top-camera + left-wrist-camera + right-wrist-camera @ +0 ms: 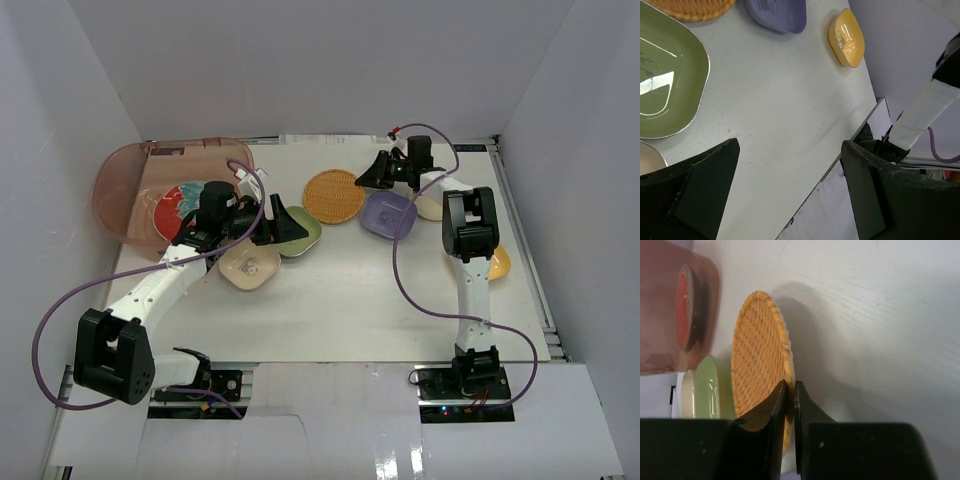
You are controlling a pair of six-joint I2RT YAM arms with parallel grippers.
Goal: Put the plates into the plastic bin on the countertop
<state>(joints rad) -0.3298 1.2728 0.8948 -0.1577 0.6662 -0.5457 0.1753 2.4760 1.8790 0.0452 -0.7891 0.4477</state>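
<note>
The robot's left gripper should next close on the rim of the orange woven plate [306,201], on the side opposite the right gripper, to take it over.
The orange woven plate [333,196] is held just above the countertop [350,300], and my right gripper [376,176] is shut on its right rim. In the right wrist view the jaws [789,385] pinch the rim of that orange plate [757,355]. My left gripper [290,225] hangs open over the green plate [306,240], nothing between its fingers [790,145]. The plastic bin [108,175] at the far left holds a red-and-teal floral plate [178,205]. A cream plate [248,266], a lavender plate [388,213] and a yellow plate [500,263] rest on the countertop.
White walls close in the countertop on the left, back and right. A small pale dish [428,207] is partly hidden behind my right arm. Purple cables loop from both arms over the table. A metal rail [520,240] runs along the right edge.
</note>
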